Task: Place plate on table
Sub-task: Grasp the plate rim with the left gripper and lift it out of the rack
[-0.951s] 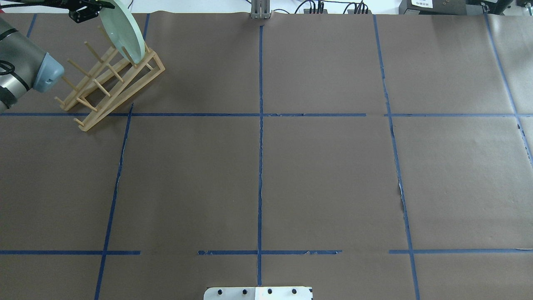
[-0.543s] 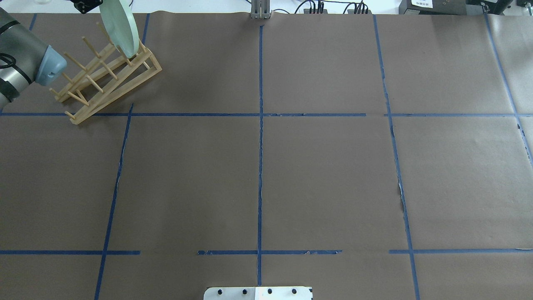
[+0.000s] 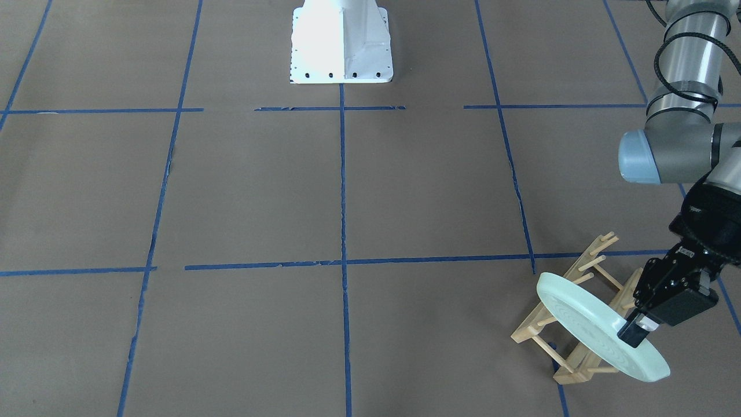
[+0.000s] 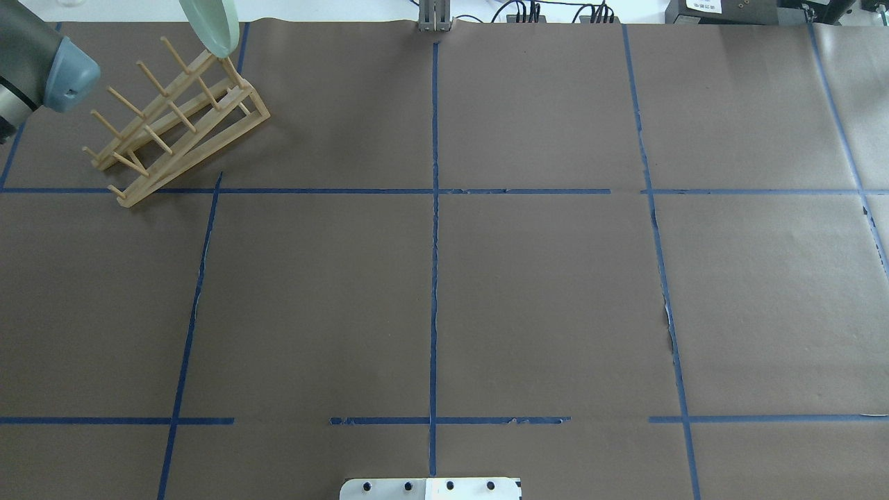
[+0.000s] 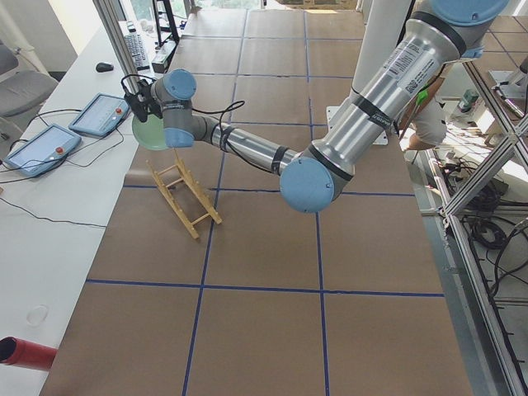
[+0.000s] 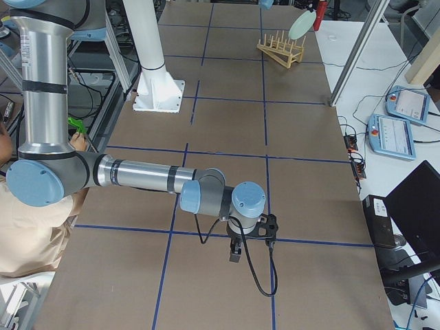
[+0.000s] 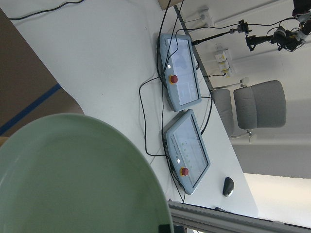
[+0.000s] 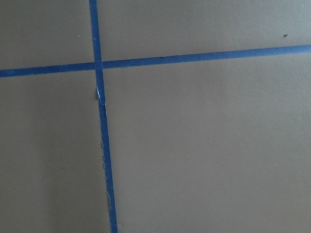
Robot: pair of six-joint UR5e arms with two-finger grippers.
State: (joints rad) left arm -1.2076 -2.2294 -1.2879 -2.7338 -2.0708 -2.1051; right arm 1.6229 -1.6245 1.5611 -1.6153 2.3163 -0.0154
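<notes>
Next, my left gripper puts the plate down and lets go of it on the bare table (image 3: 437, 177) between the white robot base and the wooden peg rack.
My left gripper (image 3: 632, 336) is shut on the rim of the pale mint-green plate (image 3: 590, 321) and holds it tilted in the air, just above the far end of the wooden peg rack (image 3: 586, 267). In the overhead view only the plate's lower edge (image 4: 212, 26) shows at the top, over the rack (image 4: 173, 118). The plate fills the lower left of the left wrist view (image 7: 73, 179). The brown taped table (image 4: 542, 292) lies below. My right gripper (image 6: 235, 256) hangs low over the table at the other end; I cannot tell whether it is open or shut.
The white robot base (image 3: 341, 43) stands at the table's middle edge. A white side bench beyond the rack carries two teach pendants (image 7: 182, 80) and cables. A red cylinder (image 5: 25, 353) lies on that bench.
The plate has risen out of the rack and moved toward the table's far edge in my left gripper. The rack shifted a little and settled back on the table.
</notes>
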